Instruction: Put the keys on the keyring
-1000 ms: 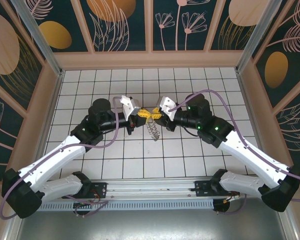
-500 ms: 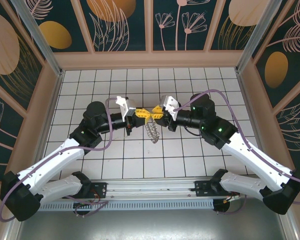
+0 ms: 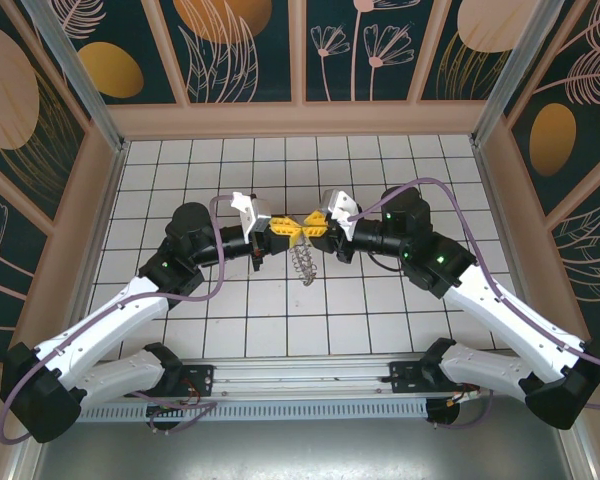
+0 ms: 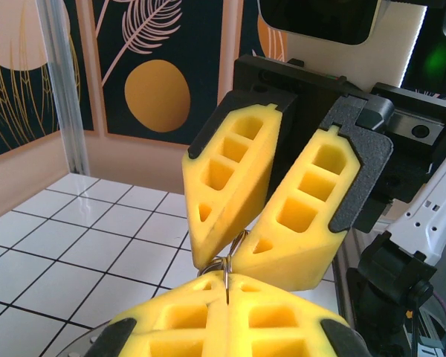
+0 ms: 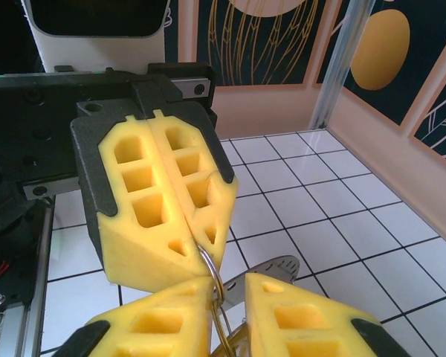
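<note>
The linked loops hang at a slant between the fingers of the robot's right gripper, so it should open, back away and pinch the keyring (image 5: 211,266) squarely beside the left gripper's fingers.
The keyring (image 4: 227,269) is a thin silvery wire ring held above the floor where the two grippers meet tip to tip. My left gripper (image 4: 227,288) is shut on it, its yellow pads pressed together with the wire edge-on between them. My right gripper (image 5: 229,294) faces it; the keyring (image 5: 214,269) runs along one pad into a narrow gap between the jaws. In the left wrist view the wire loops pass between the right gripper's fingertips (image 4: 262,245). The keys (image 3: 302,262) hang below as a silvery bunch, one perforated blade (image 5: 282,269) showing past the right pads.
The white tiled floor (image 3: 380,160) is bare around the arms. Patterned walls with a peach ledge (image 3: 300,118) and metal posts close in the back and sides. A metal rail (image 3: 300,378) carrying both arm bases runs along the near edge.
Both arms have lifted slightly with their grippers still joined at the ring, and the hanging keys moved with them. Over the last half second almost nothing moved.
</note>
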